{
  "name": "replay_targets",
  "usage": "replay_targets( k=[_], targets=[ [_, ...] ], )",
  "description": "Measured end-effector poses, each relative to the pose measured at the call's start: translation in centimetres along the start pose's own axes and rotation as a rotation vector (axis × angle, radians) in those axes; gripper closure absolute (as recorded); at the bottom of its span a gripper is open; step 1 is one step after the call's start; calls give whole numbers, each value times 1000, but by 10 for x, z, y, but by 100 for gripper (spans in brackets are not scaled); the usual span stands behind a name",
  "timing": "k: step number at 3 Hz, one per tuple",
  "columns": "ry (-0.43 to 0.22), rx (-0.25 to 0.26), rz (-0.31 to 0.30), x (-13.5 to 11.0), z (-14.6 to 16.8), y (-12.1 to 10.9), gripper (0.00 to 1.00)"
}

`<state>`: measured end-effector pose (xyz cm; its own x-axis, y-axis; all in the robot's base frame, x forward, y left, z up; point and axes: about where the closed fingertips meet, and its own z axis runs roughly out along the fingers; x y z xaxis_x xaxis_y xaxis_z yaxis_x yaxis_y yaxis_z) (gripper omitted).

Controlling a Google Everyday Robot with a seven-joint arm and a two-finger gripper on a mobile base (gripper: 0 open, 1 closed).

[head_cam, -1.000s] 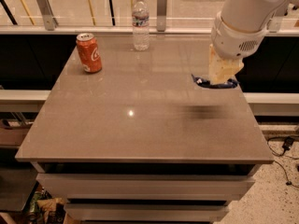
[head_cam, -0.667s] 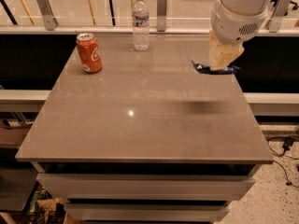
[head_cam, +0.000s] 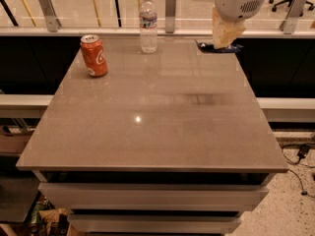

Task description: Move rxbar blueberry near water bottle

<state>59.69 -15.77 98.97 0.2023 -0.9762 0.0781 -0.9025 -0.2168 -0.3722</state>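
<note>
Next, the rxbar blueberry, now held above the table's far corner, will drop from my gripper onto the right half of the table (head_cam: pixel 194 92), away from the water bottle and the soda can.
The rxbar blueberry (head_cam: pixel 204 46), a flat dark blue bar, is held in my gripper (head_cam: pixel 222 44) above the table's far right corner. Its ends stick out on both sides of the cream fingers (head_cam: pixel 225 31). The gripper is shut on the bar and hangs from the white arm at the top right. The water bottle (head_cam: pixel 148 23), clear with a white cap, stands upright at the table's far edge, to the left of the gripper and apart from it.
A red soda can (head_cam: pixel 94 56) stands upright at the far left of the grey table (head_cam: pixel 147 141). A rail with metal posts (head_cam: pixel 170 6) runs behind the far edge. The table's right edge drops to a speckled floor (head_cam: pixel 295 200).
My gripper has risen and moved toward the far edge and slightly left, carrying the blue bar with it.
</note>
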Motion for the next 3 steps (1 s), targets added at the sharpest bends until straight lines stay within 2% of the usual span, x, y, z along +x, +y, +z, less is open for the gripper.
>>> replay_targets(
  k=[1,3],
  targets=[
    [-5,44,-25,-4,3,-26,100],
    [-67,130,-102,-24,21,-69,100]
  ],
)
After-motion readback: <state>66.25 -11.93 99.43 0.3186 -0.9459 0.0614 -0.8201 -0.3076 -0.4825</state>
